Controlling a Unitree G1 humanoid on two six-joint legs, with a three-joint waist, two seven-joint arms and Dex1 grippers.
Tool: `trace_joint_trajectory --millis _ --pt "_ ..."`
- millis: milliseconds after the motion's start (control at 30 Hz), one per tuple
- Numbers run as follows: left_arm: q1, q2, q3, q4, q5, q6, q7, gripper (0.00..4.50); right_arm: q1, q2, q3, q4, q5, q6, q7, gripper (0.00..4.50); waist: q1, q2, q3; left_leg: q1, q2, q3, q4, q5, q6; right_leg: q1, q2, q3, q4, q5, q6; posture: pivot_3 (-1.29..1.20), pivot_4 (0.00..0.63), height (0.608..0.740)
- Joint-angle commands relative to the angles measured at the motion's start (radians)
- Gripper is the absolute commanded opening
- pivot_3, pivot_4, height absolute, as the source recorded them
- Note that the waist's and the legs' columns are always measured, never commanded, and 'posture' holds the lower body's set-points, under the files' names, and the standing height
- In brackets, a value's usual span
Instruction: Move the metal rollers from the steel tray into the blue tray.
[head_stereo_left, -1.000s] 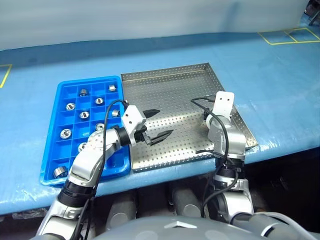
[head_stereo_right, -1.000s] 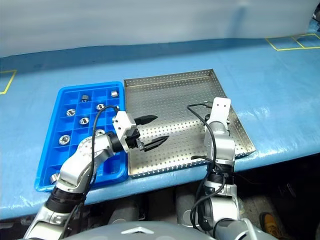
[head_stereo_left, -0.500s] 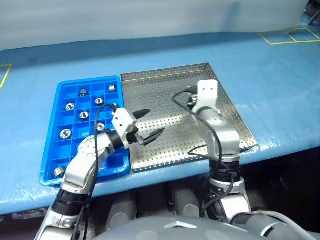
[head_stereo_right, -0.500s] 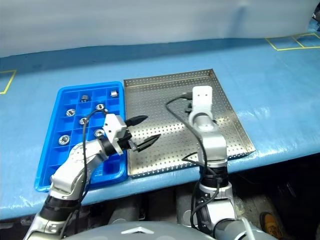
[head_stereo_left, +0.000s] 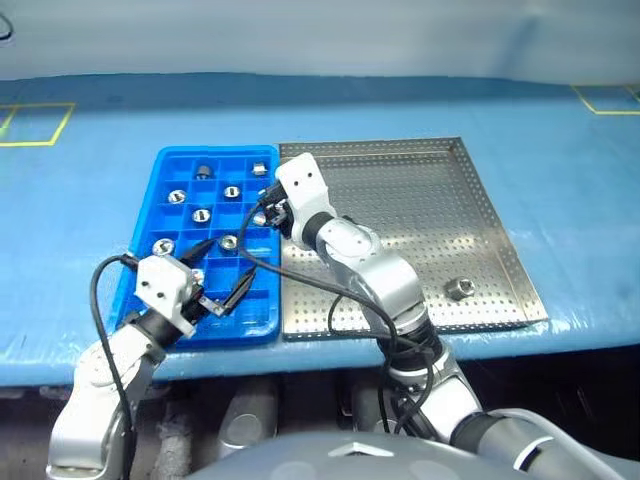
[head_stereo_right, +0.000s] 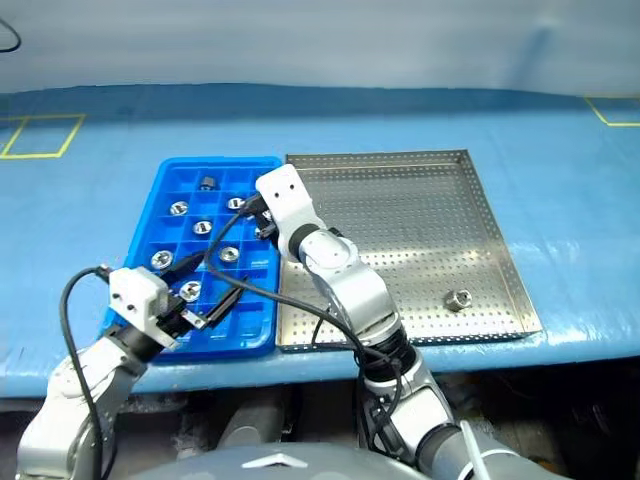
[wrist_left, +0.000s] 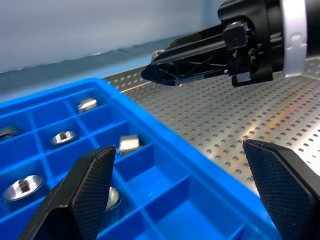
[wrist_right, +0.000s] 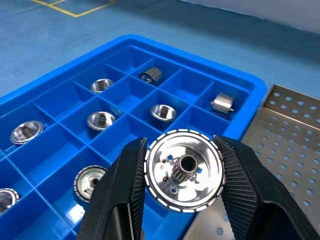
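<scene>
The robot's right gripper needs to set the shiny roller down in the blue tray's steel-side compartment (head_stereo_left: 261, 275) next to the left gripper's fingertip.
The blue tray (head_stereo_left: 215, 152) lies left of the steel tray (head_stereo_left: 420, 220), and several metal rollers (head_stereo_left: 201, 214) sit in its compartments. My right gripper (wrist_right: 180, 144) reaches across to the blue tray's right side and is shut on a shiny roller (wrist_right: 184, 171), held above the compartments. One roller (head_stereo_left: 460, 288) lies near the steel tray's front right corner. My left gripper (wrist_left: 177, 147) is open and holds nothing, low over the near part of the blue tray (head_stereo_right: 215, 285). In the left wrist view, the right gripper (wrist_left: 187, 50) shows beyond the tray's rim.
Both trays rest on a blue-covered table whose front edge (head_stereo_left: 400, 350) runs just below them. Yellow tape squares (head_stereo_left: 35, 125) mark the cover at the far left. Black cables (head_stereo_left: 250, 265) loop from both wrists, the right one crossing the blue tray's right side.
The view has swung. My right gripper moved left from the steel tray to over the blue tray with a roller in it. My left gripper drew back to the tray's near left.
</scene>
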Motion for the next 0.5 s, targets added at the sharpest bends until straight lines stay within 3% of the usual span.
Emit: trace_joint_trajectory --millis 33,300,500 --pt "0.059 -0.016 0.029 -0.079 0.003 -0.035 0.031 4.50 0.024 -0.001 0.063 -0.050 0.026 -0.002 0.044 1.74 0.007 0.000 0.000 0.000 0.000 0.000 0.000 0.000 0.000 0.000 0.000 0.000 0.000 0.000 -0.001 0.30 0.150 0.740" --pt "0.078 -0.041 -0.015 -0.063 0.023 -0.062 0.055 4.50 0.109 -0.132 0.141 -0.159 0.075 0.090 0.147 1.74 0.035 0.000 0.000 0.000 0.000 -0.001 0.000 0.000 0.000 0.000 0.000 -0.001 0.000 -0.001 -0.002 0.28 0.150 0.740" --pt "0.044 -0.034 -0.032 -0.040 0.017 -0.060 0.049 4.50 0.118 -0.169 0.149 -0.185 0.092 0.127 0.163 1.74 0.033 0.000 0.000 0.000 0.001 -0.001 0.000 0.000 0.000 0.000 0.001 -0.001 0.000 -0.002 -0.002 0.27 0.150 0.740"
